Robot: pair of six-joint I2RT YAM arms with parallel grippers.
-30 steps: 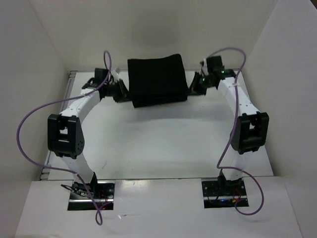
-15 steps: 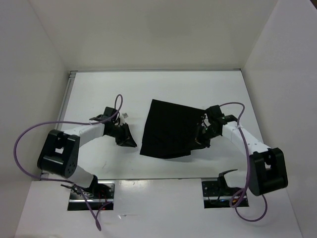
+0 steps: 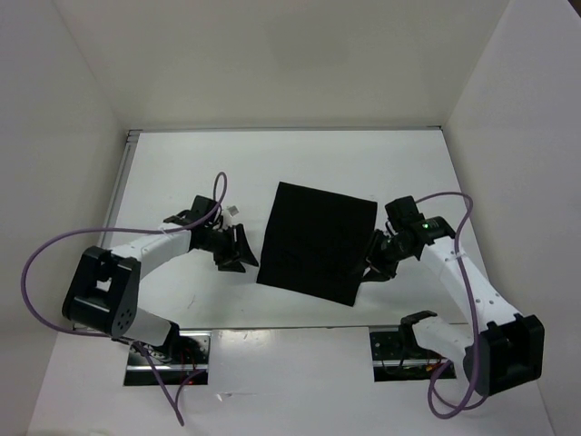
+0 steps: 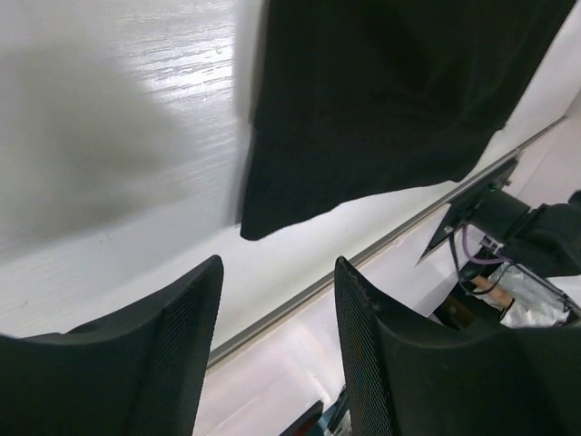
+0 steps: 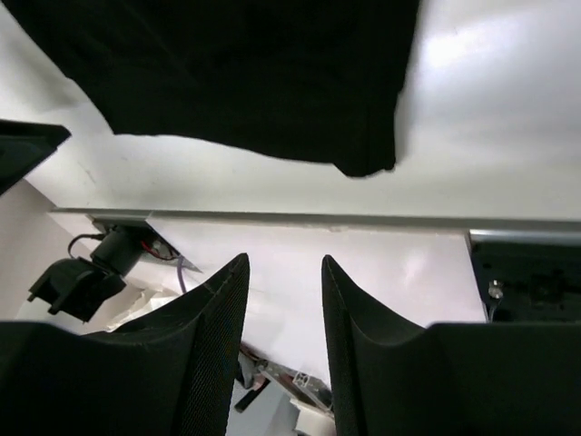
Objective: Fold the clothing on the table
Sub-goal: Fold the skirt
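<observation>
The robot's right gripper needs to close on the near corner (image 3: 351,302) (image 5: 361,168) of the black clothing, the corner on the right gripper's side.
The clothing (image 3: 318,241) is a black, roughly rectangular piece lying flat on the white table (image 3: 182,163), slightly turned. My left gripper (image 3: 245,251) sits just left of its near left corner, open and holding nothing. The right gripper (image 3: 371,264) is at the cloth's near right edge, also open and empty. In the left wrist view the clothing (image 4: 381,100) lies beyond the spread jaws of the left gripper (image 4: 278,263). The right wrist view shows the clothing (image 5: 254,73) ahead of the right gripper (image 5: 285,259), whose jaws are apart over bare table.
White walls (image 3: 73,109) enclose the table on three sides. A thin metal edge strip (image 3: 300,328) runs along the near side, with both arm bases (image 3: 168,356) behind it. Purple cables (image 3: 41,254) loop off each arm.
Both arms brought the clothing from the far side to the middle of the table. Both grippers then opened and let it go, and it now lies flatter.
</observation>
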